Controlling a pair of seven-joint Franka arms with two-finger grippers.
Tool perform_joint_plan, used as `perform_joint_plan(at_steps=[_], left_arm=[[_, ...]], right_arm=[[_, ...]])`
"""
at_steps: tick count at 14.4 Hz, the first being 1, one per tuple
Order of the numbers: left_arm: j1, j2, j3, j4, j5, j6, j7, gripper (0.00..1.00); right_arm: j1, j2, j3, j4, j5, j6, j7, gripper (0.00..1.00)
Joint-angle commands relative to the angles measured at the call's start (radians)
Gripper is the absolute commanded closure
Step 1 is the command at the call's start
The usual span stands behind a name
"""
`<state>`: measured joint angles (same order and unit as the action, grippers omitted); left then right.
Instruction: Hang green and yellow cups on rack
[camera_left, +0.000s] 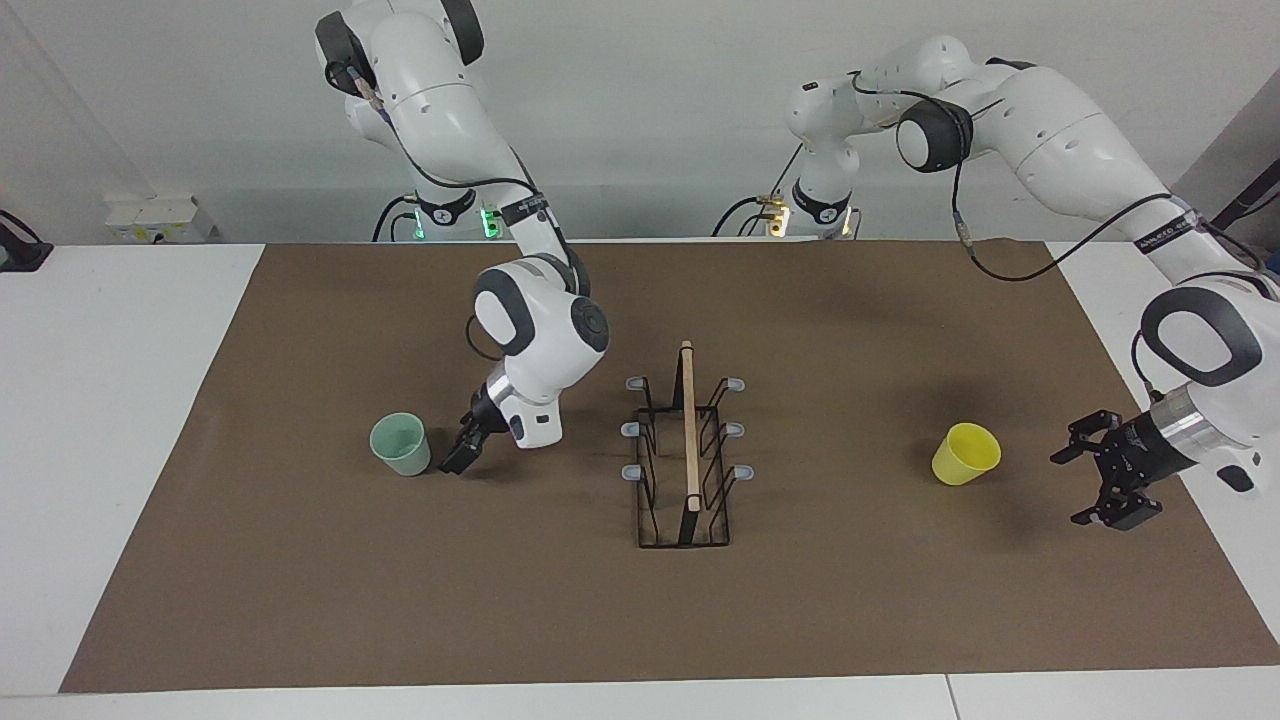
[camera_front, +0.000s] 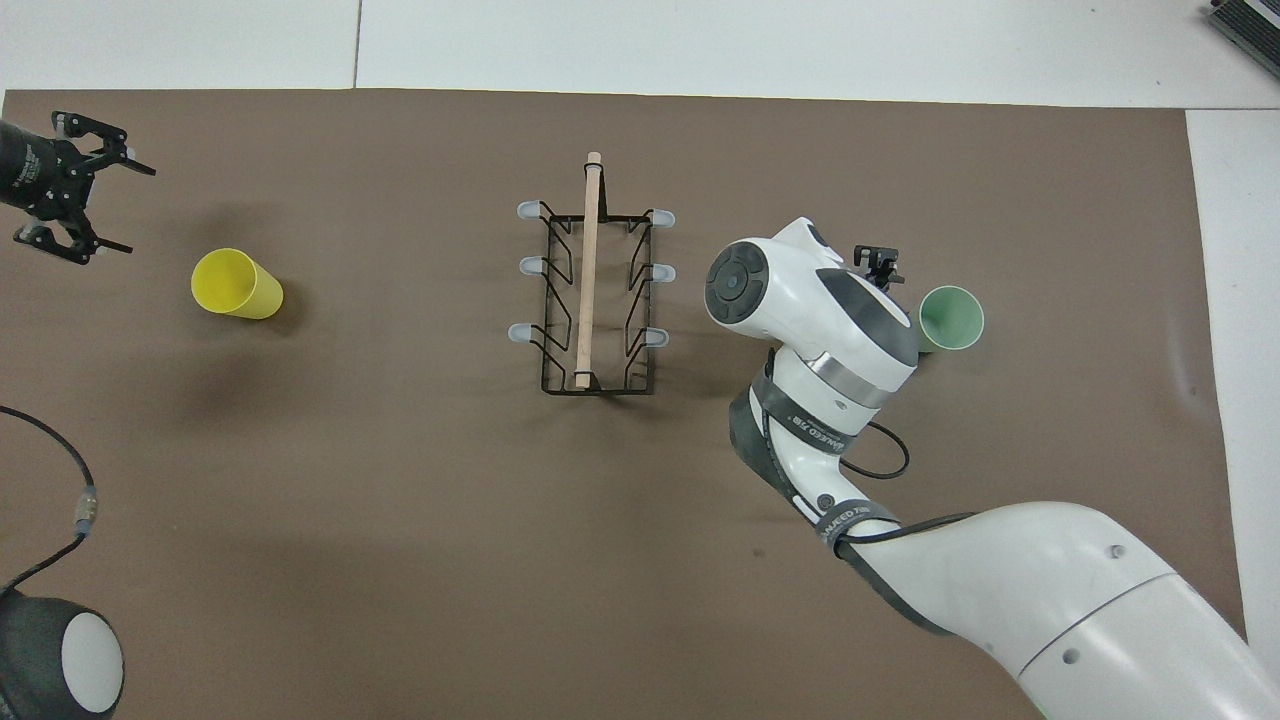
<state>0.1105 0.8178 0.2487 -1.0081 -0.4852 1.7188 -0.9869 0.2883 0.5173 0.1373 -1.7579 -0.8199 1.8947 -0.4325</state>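
Observation:
The pale green cup is next for my right gripper, which should move to it and close around the cup's body (camera_front: 924, 340), just below the cup's rim.
The pale green cup (camera_left: 401, 444) stands mouth up on the brown mat toward the right arm's end; it also shows in the overhead view (camera_front: 951, 318). My right gripper (camera_left: 463, 450) is low beside it, between cup and rack, apart from it, open and empty; it also shows in the overhead view (camera_front: 879, 266). The yellow cup (camera_left: 966, 453) stands mouth up toward the left arm's end, also in the overhead view (camera_front: 236, 285). My left gripper (camera_left: 1087, 487) hangs open and empty beside it, also in the overhead view (camera_front: 100, 208). The black wire rack (camera_left: 686, 452) with its wooden rod stands mid-mat with bare prongs, also in the overhead view (camera_front: 592, 290).
The brown mat (camera_left: 400, 600) covers most of the white table (camera_left: 100, 400). The right arm's forearm and wrist (camera_front: 820, 330) lie low over the mat between the rack and the green cup. A dark cable (camera_front: 60, 470) hangs over the mat near the left arm.

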Motion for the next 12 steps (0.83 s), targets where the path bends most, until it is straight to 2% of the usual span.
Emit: perform_joint_plan(at_steps=[1, 4, 9, 12], left_arm=[[0.015, -0.008, 0.003, -0.047, -0.047, 0.036, -0.032, 0.00], [0.015, -0.054, 0.003, -0.164, -0.058, 0.097, -0.033, 0.00], [0.024, -0.192, 0.004, -0.472, -0.245, 0.177, -0.029, 0.00], [0.046, -0.245, 0.004, -0.593, -0.328, 0.177, -0.022, 0.00]], right_arm=[[-0.015, -0.022, 0.002, -0.041, -0.063, 0.024, 0.020, 0.00], [-0.023, -0.025, 0.002, -0.055, -0.123, 0.023, -0.024, 0.00], [-0.049, -0.026, 0.002, -0.057, -0.202, 0.015, -0.121, 0.00], [-0.052, -0.026, 0.002, -0.064, -0.209, 0.023, -0.153, 0.00]])
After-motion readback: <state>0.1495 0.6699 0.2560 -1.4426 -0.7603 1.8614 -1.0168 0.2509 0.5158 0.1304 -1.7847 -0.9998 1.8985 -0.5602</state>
